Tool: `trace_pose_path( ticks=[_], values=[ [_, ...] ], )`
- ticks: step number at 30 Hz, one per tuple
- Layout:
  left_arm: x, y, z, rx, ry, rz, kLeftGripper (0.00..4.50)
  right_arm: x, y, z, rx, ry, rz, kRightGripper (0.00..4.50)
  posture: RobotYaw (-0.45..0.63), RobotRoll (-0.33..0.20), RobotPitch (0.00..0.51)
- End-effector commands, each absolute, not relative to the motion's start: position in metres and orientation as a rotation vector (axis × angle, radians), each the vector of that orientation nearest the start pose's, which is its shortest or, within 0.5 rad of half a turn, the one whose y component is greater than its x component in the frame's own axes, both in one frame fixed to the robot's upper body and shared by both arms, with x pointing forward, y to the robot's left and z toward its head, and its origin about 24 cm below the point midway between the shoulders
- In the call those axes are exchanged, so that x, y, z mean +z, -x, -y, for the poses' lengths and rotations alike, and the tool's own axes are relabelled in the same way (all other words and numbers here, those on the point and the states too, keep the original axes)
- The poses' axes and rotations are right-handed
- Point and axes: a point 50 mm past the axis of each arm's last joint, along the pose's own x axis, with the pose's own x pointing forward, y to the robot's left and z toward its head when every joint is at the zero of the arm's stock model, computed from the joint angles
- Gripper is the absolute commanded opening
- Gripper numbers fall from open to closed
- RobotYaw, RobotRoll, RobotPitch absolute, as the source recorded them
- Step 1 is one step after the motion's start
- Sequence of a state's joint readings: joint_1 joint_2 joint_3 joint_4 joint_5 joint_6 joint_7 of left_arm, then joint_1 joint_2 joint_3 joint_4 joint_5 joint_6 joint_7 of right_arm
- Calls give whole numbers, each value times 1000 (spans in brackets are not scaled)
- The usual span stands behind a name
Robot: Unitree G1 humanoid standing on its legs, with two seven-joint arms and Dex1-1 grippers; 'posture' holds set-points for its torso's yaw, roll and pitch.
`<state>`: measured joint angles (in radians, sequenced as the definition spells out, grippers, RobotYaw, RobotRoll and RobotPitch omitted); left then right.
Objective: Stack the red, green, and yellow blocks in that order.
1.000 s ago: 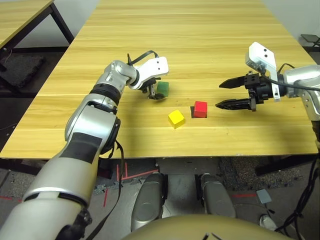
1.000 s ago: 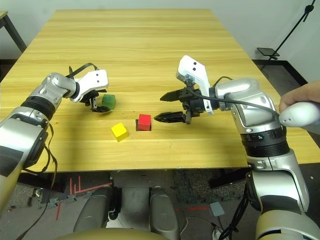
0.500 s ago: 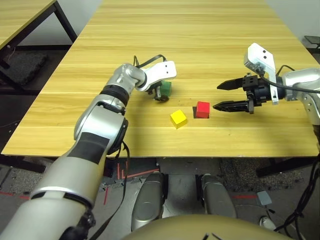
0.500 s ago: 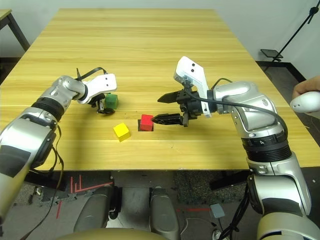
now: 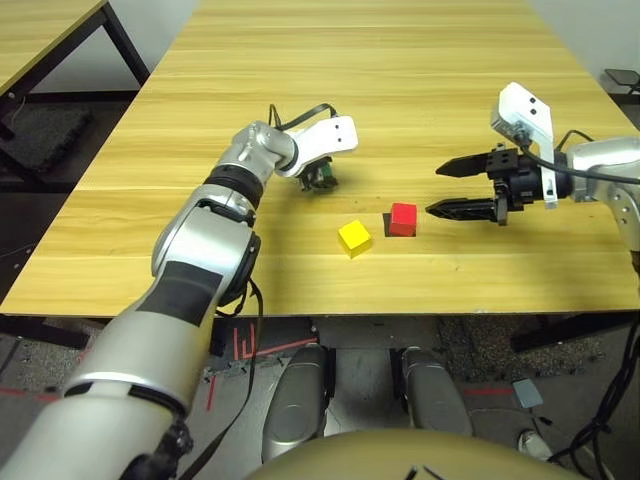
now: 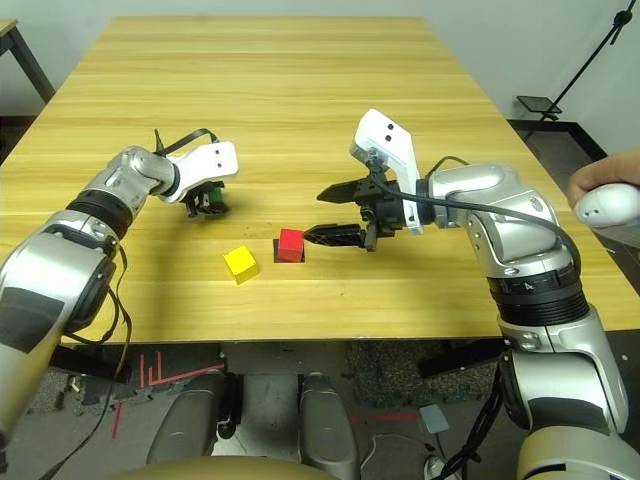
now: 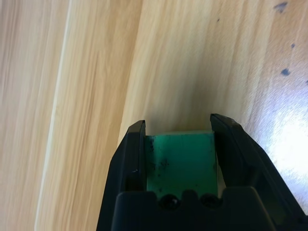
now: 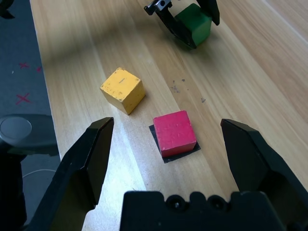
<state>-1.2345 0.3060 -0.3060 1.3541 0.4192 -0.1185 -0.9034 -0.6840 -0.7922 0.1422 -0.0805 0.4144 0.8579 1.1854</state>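
Note:
My left gripper is to let go of the green block on top of the red block (image 5: 402, 207) that sits on the black patch.
My left gripper (image 5: 320, 180) is shut on the green block (image 7: 180, 161), its two black fingers (image 7: 132, 154) pressed against opposite sides, low over the table left of centre. The red block (image 5: 402, 218) sits on a flat black patch (image 8: 164, 157) near the table's middle. The yellow block (image 5: 354, 237) lies just left of it and slightly nearer the front edge. My right gripper (image 5: 436, 190) hovers open a short way right of the red block, pointing at it, with nothing between its fingers. The right wrist view takes in the red block (image 8: 175, 132), the yellow block (image 8: 122, 89) and the gripped green block (image 8: 195, 23).
The wooden table (image 5: 380, 70) stretches bare behind the blocks. A person's hand holding a white device (image 6: 605, 200) shows at the far right, off the table. A second table (image 5: 40, 30) stands to the far left.
My left gripper, open around the green block half a second ago, has shut on it. The right gripper stays open in about the same place.

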Motion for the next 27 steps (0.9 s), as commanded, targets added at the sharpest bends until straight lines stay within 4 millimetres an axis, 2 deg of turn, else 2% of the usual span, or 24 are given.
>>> trace_pose_path(
  ticks=[1, 7, 13, 17, 21, 27],
  values=[
    [133, -401, -137, -965, -913, -510, 2214, 200, -297, 182, 1189, 303, -400, 4500, -113, -166, 70],
    [164, -404, -118, -1065, -801, -463, 2157, 200, -300, 189, 1175, 291, -406, 4500, -29, -150, 65],
    [188, -393, -75, -1337, -719, -450, 2139, 190, -299, 204, 1138, 235, -462, 4500, 47, -150, 54],
    [186, -381, -49, -1495, -707, -473, 2121, 186, -301, 213, 1097, 217, -469, 4500, 55, -151, 49],
    [176, -370, -32, -1562, -728, -491, 2121, 184, -301, 215, 1082, 208, -470, 4500, 41, -156, 47],
    [165, -362, -22, -1580, -762, -500, 2110, 184, -300, 215, 1071, 203, -467, 4500, 26, -150, 51]
  ],
)
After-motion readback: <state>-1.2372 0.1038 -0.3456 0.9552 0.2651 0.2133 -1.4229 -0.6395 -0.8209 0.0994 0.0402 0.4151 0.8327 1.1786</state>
